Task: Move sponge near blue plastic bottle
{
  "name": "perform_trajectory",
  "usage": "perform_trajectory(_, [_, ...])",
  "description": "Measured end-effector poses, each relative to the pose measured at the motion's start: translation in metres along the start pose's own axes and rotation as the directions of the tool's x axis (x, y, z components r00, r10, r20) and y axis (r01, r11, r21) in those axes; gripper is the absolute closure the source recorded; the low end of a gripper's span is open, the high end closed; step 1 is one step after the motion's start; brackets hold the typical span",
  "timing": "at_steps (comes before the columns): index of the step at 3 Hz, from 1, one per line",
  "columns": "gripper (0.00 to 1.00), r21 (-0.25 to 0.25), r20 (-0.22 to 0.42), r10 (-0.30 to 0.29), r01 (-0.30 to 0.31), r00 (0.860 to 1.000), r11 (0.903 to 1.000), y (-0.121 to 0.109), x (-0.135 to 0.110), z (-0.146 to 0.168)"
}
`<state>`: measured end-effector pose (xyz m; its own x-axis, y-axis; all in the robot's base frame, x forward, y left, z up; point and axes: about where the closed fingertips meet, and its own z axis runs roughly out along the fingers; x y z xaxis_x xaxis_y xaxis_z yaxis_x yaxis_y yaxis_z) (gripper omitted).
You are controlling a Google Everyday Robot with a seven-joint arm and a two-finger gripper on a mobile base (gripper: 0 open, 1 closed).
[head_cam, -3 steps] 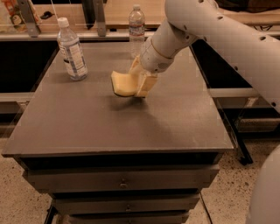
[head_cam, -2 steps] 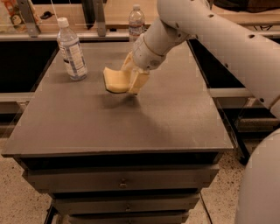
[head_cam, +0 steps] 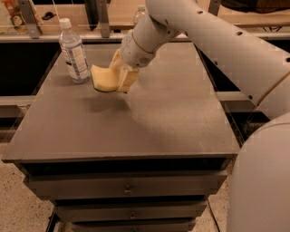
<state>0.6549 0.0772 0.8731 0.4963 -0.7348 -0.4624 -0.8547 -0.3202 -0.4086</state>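
Note:
Next, my gripper releases the pale yellow sponge on the table [head_cam: 86,76] right up against the foot of the white-capped plastic bottle.
My gripper [head_cam: 118,78] is shut on the pale yellow sponge [head_cam: 104,78] and holds it above the dark table [head_cam: 149,118], tilted. The clear plastic bottle [head_cam: 75,52], with a white cap and a large printed label, stands upright at the table's far left. The sponge hangs just to the right of that bottle, a small gap apart. My white arm [head_cam: 190,22] reaches in from the upper right.
A second, slimmer clear bottle [head_cam: 139,12] stands at the far edge, mostly hidden behind my arm. A shelf rail with posts [head_cam: 99,18] runs behind the table. Drawers [head_cam: 127,188] sit under the table's front edge.
My gripper has carried the sponge to the left, from mid-table toward the clear plastic bottle. The bottle has not moved.

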Motion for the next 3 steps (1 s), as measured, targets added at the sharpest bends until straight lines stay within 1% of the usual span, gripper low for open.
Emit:
perform_trajectory(1, [1.0,0.004,0.004,-0.005,0.005,1.0,1.0,-0.014,-0.009,0.016])
perform_trajectory(3, [1.0,0.021,-0.033,-0.006,0.007,0.999,0.9998,-0.048,-0.018,0.043])
